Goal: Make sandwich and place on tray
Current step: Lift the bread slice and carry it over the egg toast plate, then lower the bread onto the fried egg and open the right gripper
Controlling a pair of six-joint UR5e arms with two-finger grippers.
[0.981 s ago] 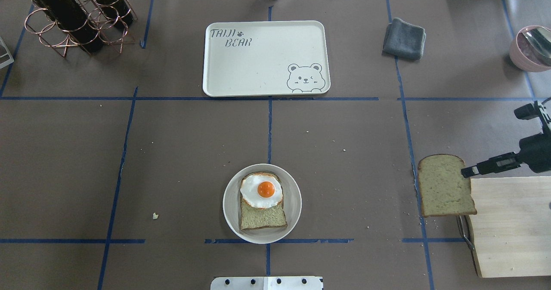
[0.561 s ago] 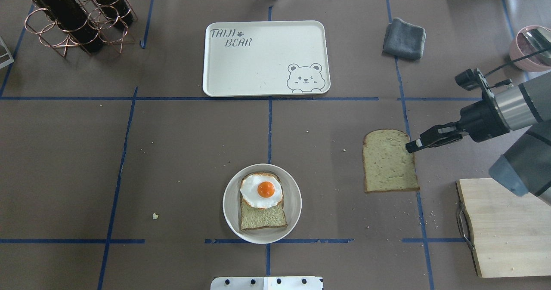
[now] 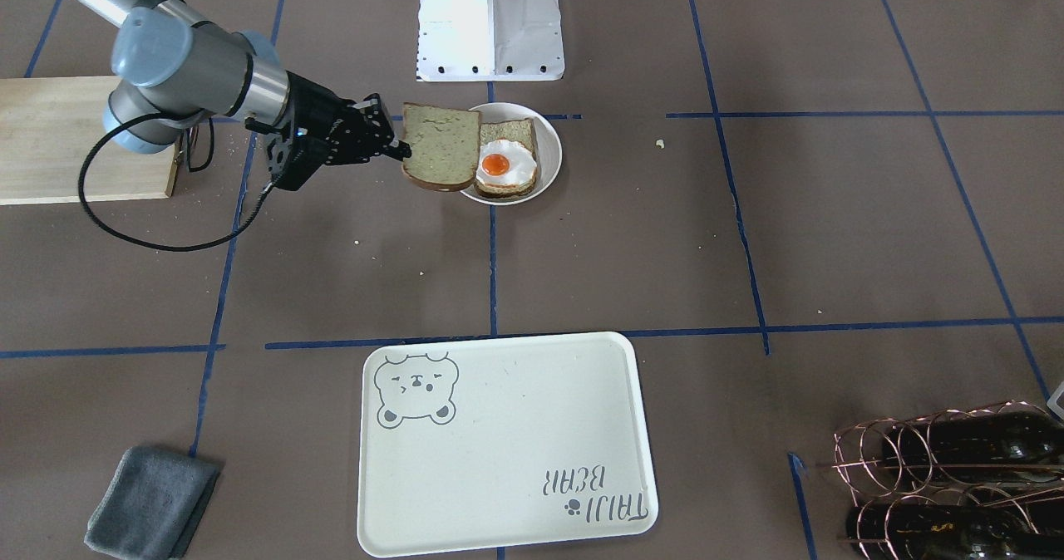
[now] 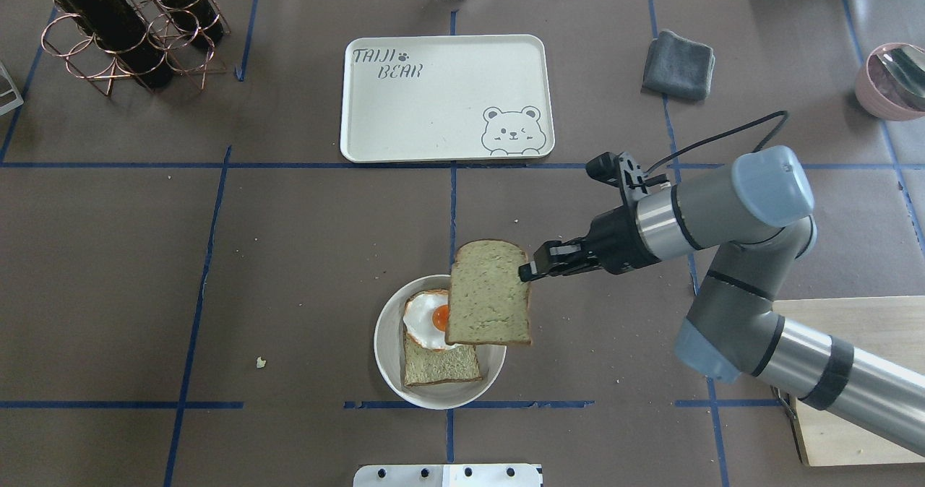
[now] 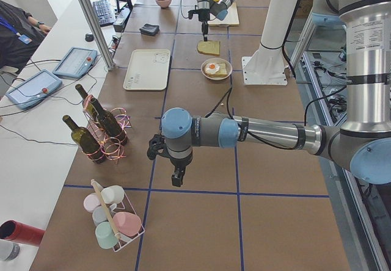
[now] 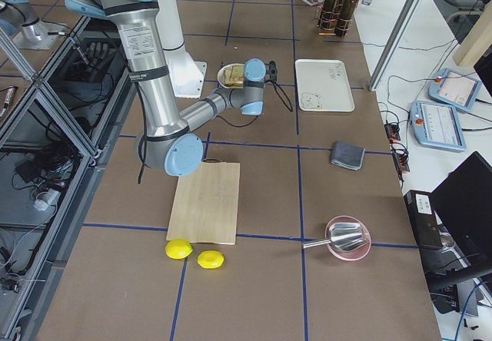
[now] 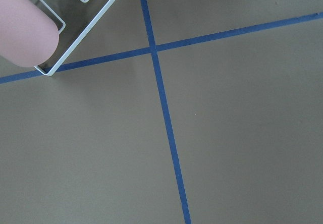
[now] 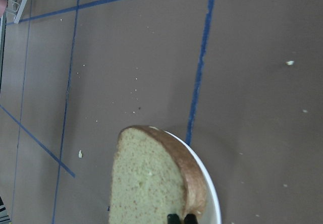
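The robot's right gripper should release the bread slice on top of the fried egg (image 3: 499,151) in the small round white dish.
My right gripper (image 4: 526,272) is shut on the edge of a bread slice (image 4: 488,292) and holds it above the right part of a small round white dish (image 4: 386,371). In the dish a second bread slice (image 4: 441,364) lies with the fried egg (image 4: 423,321) on top; the held slice covers part of the egg from above. In the front-facing view the held slice (image 3: 440,146) hangs beside the egg (image 3: 497,164). The white bear tray (image 4: 448,97) lies bare at the far middle. My left gripper (image 5: 178,179) shows only in the exterior left view; I cannot tell its state.
A copper rack with wine bottles (image 4: 123,24) stands far left. A grey cloth (image 4: 679,64) and a pink bowl (image 4: 892,82) lie far right. A wooden cutting board (image 4: 867,371) lies near right. A wire rack of cups (image 5: 113,222) stands near the left arm.
My right arm has carried the bread slice leftward from the cutting board's edge, across the table, to above the dish with the egg. The dish and tray have not moved.
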